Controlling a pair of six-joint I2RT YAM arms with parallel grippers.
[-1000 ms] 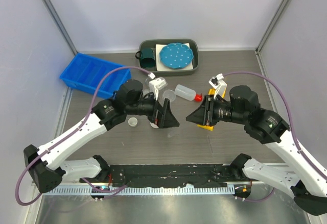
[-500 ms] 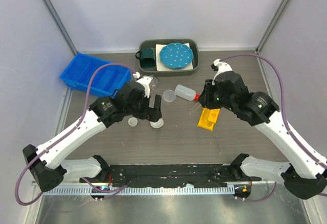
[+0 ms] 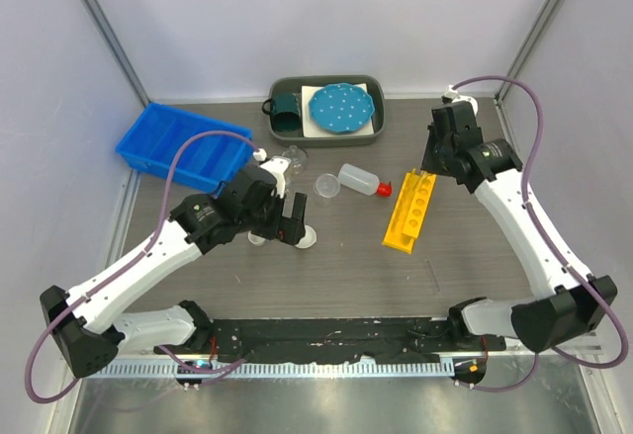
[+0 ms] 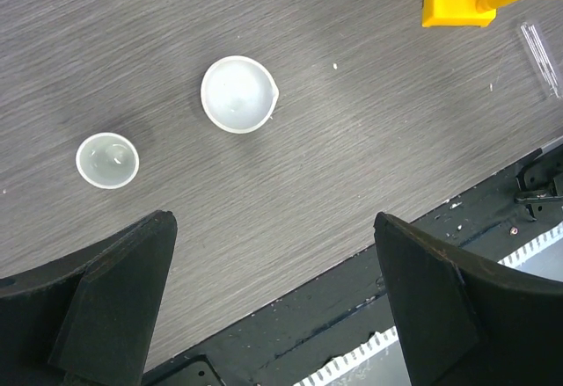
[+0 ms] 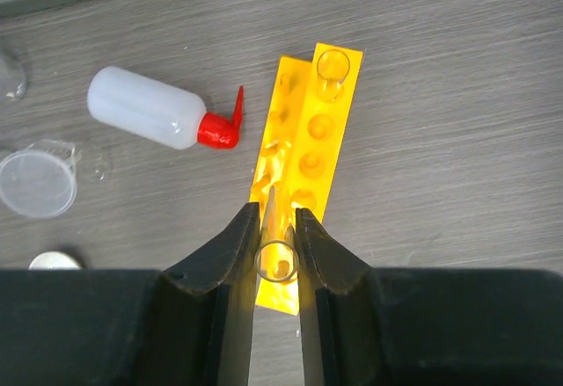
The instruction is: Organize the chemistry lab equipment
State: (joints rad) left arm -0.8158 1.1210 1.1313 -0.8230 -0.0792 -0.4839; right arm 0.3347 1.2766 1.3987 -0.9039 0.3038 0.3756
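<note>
I will bring the clear test tube, now raised above the rack, to rest with my right gripper and release it in the yellow rack's hole [image 3: 423,192] [image 5: 321,127] beside the standing tube.
The yellow test-tube rack [image 3: 410,210] lies right of centre, with one clear tube [image 5: 332,68] standing in its far hole. My right gripper [image 5: 276,243] is shut on a clear test tube [image 5: 276,261] and holds it above the rack's far end; in the top view it [image 3: 437,163] is raised. The squeeze bottle [image 3: 358,179] lies on its side beside the beaker [image 3: 326,187] and the small flask [image 3: 290,157]. My left gripper [image 3: 293,220] is open and empty above two small round dishes [image 4: 238,94] [image 4: 107,159].
A blue bin [image 3: 183,144] stands at the far left. A grey tray [image 3: 374,130] at the back holds a teal mug [image 3: 287,110] and a blue dotted plate [image 3: 340,106]. A loose clear tube [image 4: 538,50] lies near the table's front edge.
My right arm has lowered and moved to the far end of the yellow rack, uncovering the rest of it. My left gripper has drawn back left and now hangs over the dishes.
</note>
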